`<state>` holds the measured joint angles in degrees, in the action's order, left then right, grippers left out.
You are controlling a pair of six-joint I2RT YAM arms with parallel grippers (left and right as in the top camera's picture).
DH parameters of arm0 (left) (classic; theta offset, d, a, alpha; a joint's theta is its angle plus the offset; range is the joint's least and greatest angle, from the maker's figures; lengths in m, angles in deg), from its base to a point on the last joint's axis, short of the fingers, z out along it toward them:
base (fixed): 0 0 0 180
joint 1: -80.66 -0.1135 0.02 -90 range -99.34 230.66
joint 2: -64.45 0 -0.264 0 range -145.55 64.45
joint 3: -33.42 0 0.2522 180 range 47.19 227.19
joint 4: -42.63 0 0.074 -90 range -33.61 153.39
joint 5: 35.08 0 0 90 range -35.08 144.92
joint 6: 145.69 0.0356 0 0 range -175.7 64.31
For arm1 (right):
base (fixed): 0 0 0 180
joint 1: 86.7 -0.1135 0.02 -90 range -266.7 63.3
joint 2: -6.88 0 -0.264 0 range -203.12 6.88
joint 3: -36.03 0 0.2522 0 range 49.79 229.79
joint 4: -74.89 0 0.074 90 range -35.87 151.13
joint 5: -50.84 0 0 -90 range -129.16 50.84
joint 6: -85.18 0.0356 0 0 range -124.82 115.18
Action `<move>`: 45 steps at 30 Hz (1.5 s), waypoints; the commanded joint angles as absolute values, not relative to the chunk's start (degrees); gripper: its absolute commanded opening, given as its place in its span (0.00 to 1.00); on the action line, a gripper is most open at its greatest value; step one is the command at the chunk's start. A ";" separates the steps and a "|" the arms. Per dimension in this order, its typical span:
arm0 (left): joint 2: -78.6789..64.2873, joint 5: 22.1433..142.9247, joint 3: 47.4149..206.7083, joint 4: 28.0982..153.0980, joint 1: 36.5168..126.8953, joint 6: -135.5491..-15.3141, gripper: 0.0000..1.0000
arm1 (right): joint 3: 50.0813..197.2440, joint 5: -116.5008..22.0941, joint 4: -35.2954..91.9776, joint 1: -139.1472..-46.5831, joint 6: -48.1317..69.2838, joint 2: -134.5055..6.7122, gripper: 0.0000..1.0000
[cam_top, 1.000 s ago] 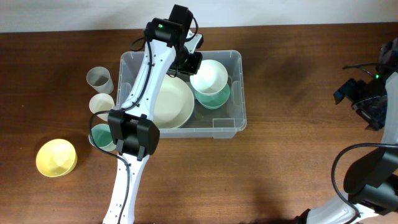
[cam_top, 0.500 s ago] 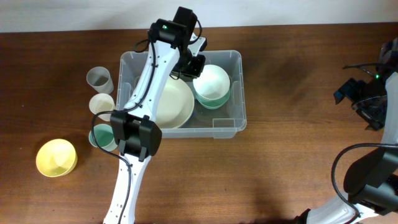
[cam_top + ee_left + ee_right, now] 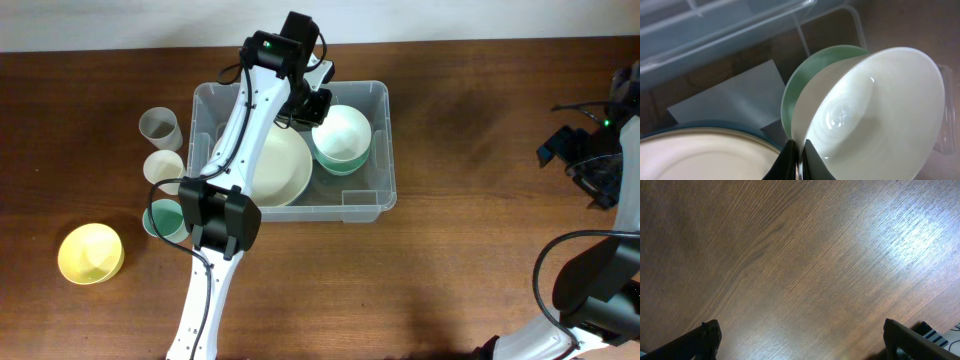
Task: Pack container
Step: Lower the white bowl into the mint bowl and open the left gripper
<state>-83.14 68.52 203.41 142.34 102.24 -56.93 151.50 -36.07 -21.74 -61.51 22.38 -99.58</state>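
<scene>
Next, I lower the white bowl (image 3: 317,129) into the green bowl and open my left gripper before I fetch the yellow bowl, because the white bowl is still held slanted over the green bowl.
The clear plastic container (image 3: 370,197) stands in the middle of the table. Inside it lie a large cream bowl (image 3: 280,170) on the left and a green bowl (image 3: 345,160) on the right. My left gripper (image 3: 312,108) is shut on the rim of a white bowl (image 3: 340,125), which is held slanted over the green bowl. In the left wrist view the fingers (image 3: 792,160) pinch the white bowl's (image 3: 875,110) rim, with the green bowl (image 3: 810,75) behind it and the cream bowl (image 3: 705,155) at lower left. My right gripper (image 3: 800,340) is open over bare wood at the far right.
Left of the container stand a grey cup (image 3: 159,126), a cream cup (image 3: 163,165) and a green cup (image 3: 163,218). A yellow bowl (image 3: 90,252) sits at the front left. A white label (image 3: 735,97) lies on the container's base.
My left gripper with the white bowl has shifted slightly right, bringing the white bowl over the green bowl. Little has moved in the last half second. The right arm is still.
</scene>
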 commanded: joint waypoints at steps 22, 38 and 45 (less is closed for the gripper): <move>-84.16 70.51 203.58 141.49 102.37 -56.06 0.01 | 151.15 -35.96 -21.72 -61.56 22.62 -99.73 0.99; -85.69 64.48 203.58 142.30 102.37 -56.03 0.41 | 151.15 -35.96 -21.74 -61.56 22.62 -99.73 0.99; -88.34 64.50 203.56 142.74 102.37 -56.03 0.40 | 151.15 -35.96 -21.72 -61.56 22.62 -99.73 0.99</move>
